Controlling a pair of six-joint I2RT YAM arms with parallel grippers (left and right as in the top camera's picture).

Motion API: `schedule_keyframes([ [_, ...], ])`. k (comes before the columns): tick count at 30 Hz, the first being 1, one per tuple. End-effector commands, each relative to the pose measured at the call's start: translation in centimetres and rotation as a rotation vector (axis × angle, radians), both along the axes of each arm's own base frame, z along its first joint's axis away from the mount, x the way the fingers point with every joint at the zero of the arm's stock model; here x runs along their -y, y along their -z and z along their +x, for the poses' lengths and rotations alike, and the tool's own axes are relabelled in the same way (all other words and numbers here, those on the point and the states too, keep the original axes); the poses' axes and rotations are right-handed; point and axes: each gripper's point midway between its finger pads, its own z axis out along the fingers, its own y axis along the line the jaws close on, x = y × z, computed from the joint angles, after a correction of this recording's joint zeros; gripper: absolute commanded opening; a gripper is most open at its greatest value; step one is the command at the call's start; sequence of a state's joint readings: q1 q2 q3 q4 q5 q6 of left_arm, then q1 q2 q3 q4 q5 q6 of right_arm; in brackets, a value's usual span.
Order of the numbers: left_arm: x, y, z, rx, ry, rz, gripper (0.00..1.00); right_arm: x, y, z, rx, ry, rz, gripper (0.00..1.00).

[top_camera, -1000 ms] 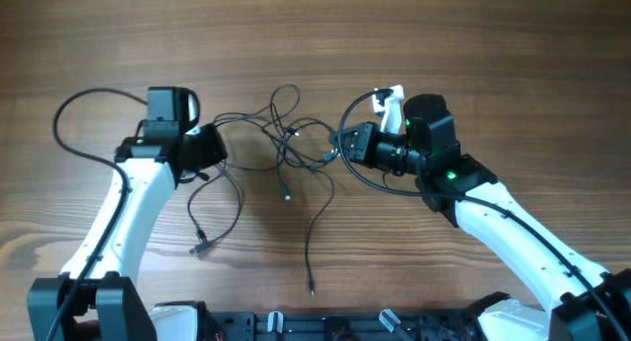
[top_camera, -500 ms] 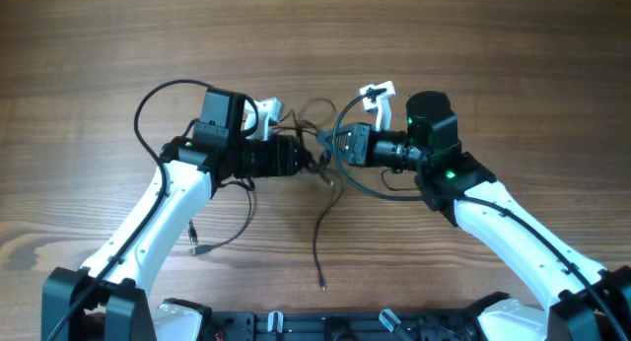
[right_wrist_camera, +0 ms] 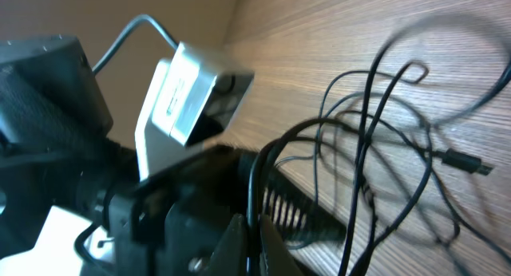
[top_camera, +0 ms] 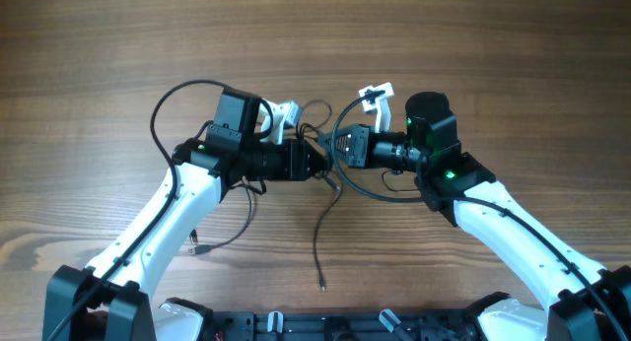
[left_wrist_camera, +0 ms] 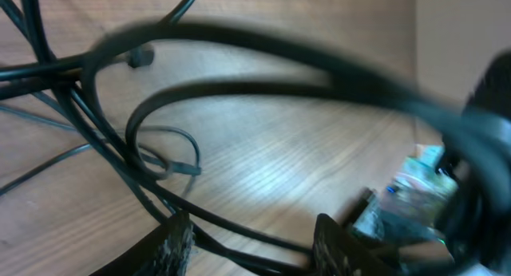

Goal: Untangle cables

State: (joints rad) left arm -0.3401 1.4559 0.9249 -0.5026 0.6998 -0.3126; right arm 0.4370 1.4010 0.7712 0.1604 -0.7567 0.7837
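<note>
Next, my right gripper lets go of the strand of cable over the heap of cables (top_camera: 320, 150) between my two grippers, past the front cable end.
The cables (top_camera: 317, 244) are thin black cords, bunched between my two grippers near the table's middle, with one tail running down toward the front edge. My left gripper (top_camera: 319, 163) is open at the bunch; in the left wrist view its fingers (left_wrist_camera: 254, 248) straddle several cable strands (left_wrist_camera: 160, 160) well above the wood. My right gripper (top_camera: 341, 144) faces it from the right. In the right wrist view its fingers (right_wrist_camera: 254, 236) are shut on one cable strand, and more loops (right_wrist_camera: 375, 108) with a small plug end (right_wrist_camera: 467, 162) hang beyond.
A second cable end with a plug (top_camera: 202, 247) lies on the wooden table (top_camera: 473, 45) at the front left, under the left arm. Thicker arm wires loop beside each wrist. A dark rail (top_camera: 315, 326) runs along the front edge.
My left arm has swung right from the left side into the cable bunch, close to the right gripper. The cables have drawn together. The right gripper has barely moved.
</note>
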Motion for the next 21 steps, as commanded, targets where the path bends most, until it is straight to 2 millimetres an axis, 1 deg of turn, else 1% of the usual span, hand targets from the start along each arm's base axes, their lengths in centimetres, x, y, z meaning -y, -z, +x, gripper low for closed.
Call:
schedule_keyframes([
  [1, 1.0, -1.7, -3.6, -0.196, 0.082, -0.167, 0.5, 1.0, 0.9, 1.9, -0.017, 0.128, -0.051, 0.04],
  [2, -0.2, -1.3, -4.3, -0.271, 0.051, -0.151, 0.48, 1.4, 1.2, 2.4, -0.017, 0.168, -0.071, 0.04],
  [4, -1.3, -0.9, -4.5, -0.286, 0.038, -0.139, 0.45, 2.0, 1.8, 2.8, -0.025, 0.204, -0.097, 0.04],
  [6, -2.7, -0.9, -3.7, -0.289, -0.009, -0.142, 0.43, 3.1, 3.3, 3.1, -0.063, 0.271, -0.16, 0.04],
  [7, -3.1, -0.9, -3.3, -0.283, -0.025, -0.146, 0.42, 3.1, 3.5, 3.1, -0.069, 0.271, -0.166, 0.04],
  [8, -3.2, -0.9, -3.1, -0.274, -0.027, -0.147, 0.42, 2.8, 3.2, 2.8, -0.07, 0.249, -0.151, 0.04],
  [10, -2.9, -1.1, -2.6, -0.239, -0.017, -0.153, 0.42, 1.3, 1.5, 1.9, -0.043, 0.148, -0.069, 0.04],
  [11, -2.5, -1.2, -2.4, -0.212, -0.003, -0.157, 0.45, 0.5, 0.3, 1.4, -0.051, 0.101, -0.005, 0.04],
  [13, -1.7, -1.5, -2.2, -0.164, 0.032, -0.163, 0.56, -0.2, -1.6, 1.1, -0.063, 0.067, 0.083, 0.04],
  [14, -1.1, -1.6, -2.2, -0.121, 0.069, -0.163, 0.58, -0.4, -2.3, 1.1, -0.064, 0.062, 0.113, 0.04],
  [16, -0.4, -1.8, -2.3, -0.058, 0.123, -0.158, 0.59, -0.6, -2.7, 1.0, -0.068, 0.051, 0.13, 0.04],
  [21, 1.3, -2.7, -0.9, 0.086, 0.171, -0.167, 0.56, -0.7, -2.7, 0.7, -0.072, 0.036, 0.134, 0.04],
])
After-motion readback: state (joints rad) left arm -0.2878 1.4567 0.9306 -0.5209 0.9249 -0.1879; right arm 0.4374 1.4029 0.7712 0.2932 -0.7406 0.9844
